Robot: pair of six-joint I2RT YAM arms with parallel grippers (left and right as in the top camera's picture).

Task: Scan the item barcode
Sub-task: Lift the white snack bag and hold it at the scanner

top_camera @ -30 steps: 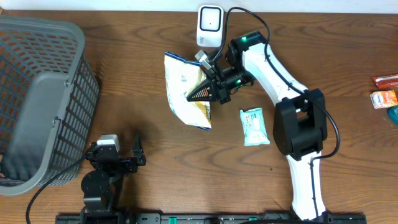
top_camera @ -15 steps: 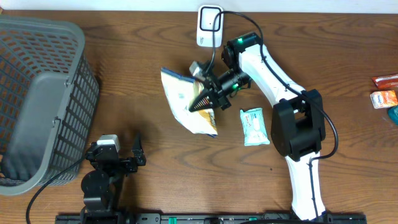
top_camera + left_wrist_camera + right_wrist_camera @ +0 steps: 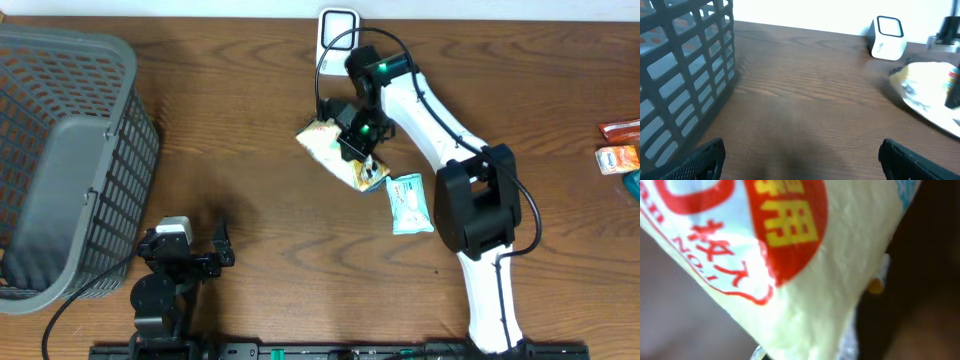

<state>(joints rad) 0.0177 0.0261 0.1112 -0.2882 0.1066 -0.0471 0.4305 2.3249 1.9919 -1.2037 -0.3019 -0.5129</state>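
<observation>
The robot's right gripper will release the snack bag on the table (image 3: pixel 399 101) between the white barcode scanner and the teal packet.
The item is a pale yellow snack bag (image 3: pixel 322 141) with red print, held above the table just below the white barcode scanner (image 3: pixel 336 27). My right gripper (image 3: pixel 358 138) is shut on the bag and covers its upper right part. In the right wrist view the bag (image 3: pixel 805 255) fills most of the frame and hides the fingers. No barcode shows in any view. The left wrist view has the scanner (image 3: pixel 886 37) at the far right and the bag (image 3: pixel 925 95) below it. My left gripper (image 3: pixel 802 160) is open and holds nothing, low over the table at the front left (image 3: pixel 212 250).
A large grey mesh basket (image 3: pixel 60 150) takes up the left side, close to my left gripper (image 3: pixel 685 65). A teal and white packet (image 3: pixel 410 202) lies right of the held bag. Orange and red packets (image 3: pixel 620 150) sit at the right edge.
My right gripper has swung the bag to the right and turned it, so it now looks smaller and sits closer under the scanner. The left arm has not moved.
</observation>
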